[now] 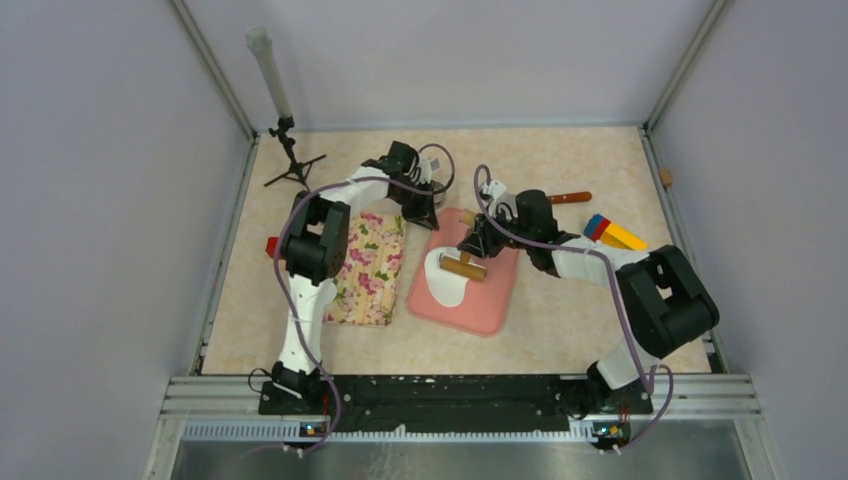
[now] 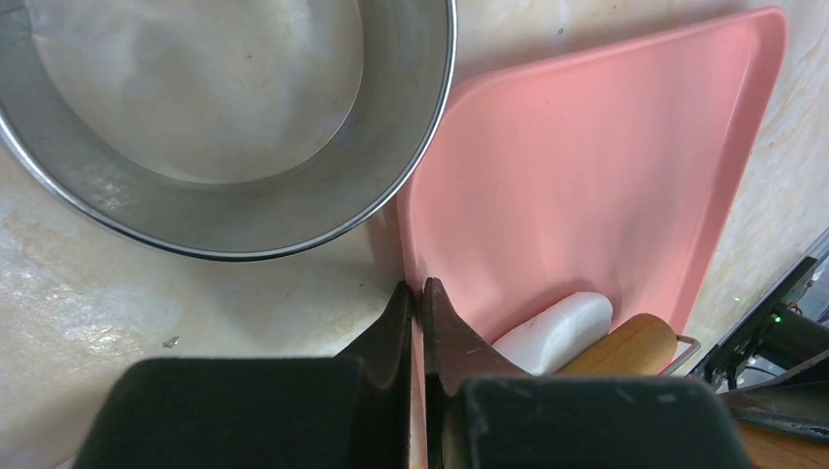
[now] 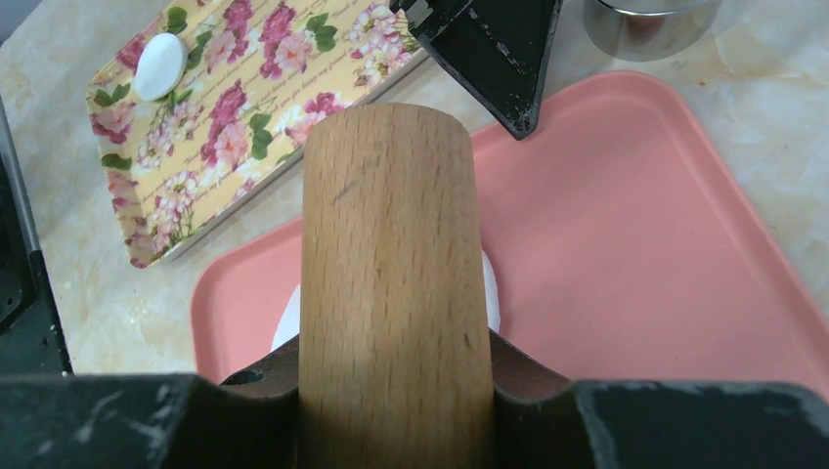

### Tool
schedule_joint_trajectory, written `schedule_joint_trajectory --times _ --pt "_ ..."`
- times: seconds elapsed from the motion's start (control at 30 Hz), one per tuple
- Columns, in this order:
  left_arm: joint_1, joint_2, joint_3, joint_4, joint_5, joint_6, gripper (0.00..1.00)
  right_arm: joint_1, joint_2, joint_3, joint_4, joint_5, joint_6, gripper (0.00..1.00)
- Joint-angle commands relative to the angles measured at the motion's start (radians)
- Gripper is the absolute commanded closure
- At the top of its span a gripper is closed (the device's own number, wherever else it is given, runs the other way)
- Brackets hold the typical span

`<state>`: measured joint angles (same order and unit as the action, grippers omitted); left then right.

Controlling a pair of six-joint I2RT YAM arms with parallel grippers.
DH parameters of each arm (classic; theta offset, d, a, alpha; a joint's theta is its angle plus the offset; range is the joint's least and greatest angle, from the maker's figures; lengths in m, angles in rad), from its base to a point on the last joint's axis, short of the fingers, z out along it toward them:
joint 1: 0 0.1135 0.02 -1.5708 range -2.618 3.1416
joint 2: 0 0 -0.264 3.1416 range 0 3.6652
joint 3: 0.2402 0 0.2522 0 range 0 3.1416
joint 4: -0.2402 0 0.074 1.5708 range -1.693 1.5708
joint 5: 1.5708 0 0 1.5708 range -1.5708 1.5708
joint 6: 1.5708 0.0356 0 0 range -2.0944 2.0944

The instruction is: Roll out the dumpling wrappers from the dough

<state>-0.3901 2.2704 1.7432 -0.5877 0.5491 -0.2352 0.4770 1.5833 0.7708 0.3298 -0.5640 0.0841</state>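
The robot's right gripper should set the rolling pin down on the table (image 1: pixel 561 229) between the pink board and the coloured blocks.
The white dough (image 1: pixel 447 282) lies flattened on the pink board (image 1: pixel 480 300). Across it rests a wooden rolling pin (image 1: pixel 463 268), and my right gripper (image 1: pixel 478 247) is shut on that pin. In the right wrist view the rolling pin (image 3: pixel 391 254) fills the right gripper (image 3: pixel 391 360), with the dough (image 3: pixel 286 322) showing on either side below it. My left gripper (image 2: pixel 416 291) is shut on the pink board's (image 2: pixel 606 166) left edge, close to its far corner; dough (image 2: pixel 552 332) and rolling pin (image 2: pixel 626 347) lie nearer the board's middle. One dumpling wrapper (image 3: pixel 159 66) sits on the floral tray (image 3: pixel 235 117).
The floral tray (image 1: pixel 367 270) lies just left of the board. A metal bowl (image 2: pixel 225 117) stands by the board's far left corner. A small tripod (image 1: pixel 291 160) is at the back left. A red-handled tool (image 1: pixel 568 197) and coloured blocks (image 1: pixel 612 232) lie at the right.
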Motion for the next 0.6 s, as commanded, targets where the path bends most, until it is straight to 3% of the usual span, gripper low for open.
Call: schedule_joint_trajectory --times 0.0,0.57 --pt "-0.026 0.037 0.034 -0.036 0.028 0.077 1.00 0.003 0.046 -0.007 -0.026 0.091 -0.072 1.00" --pt "-0.029 0.043 0.071 -0.066 0.038 0.096 1.00 0.003 0.072 -0.084 -0.058 -0.067 0.024 1.00"
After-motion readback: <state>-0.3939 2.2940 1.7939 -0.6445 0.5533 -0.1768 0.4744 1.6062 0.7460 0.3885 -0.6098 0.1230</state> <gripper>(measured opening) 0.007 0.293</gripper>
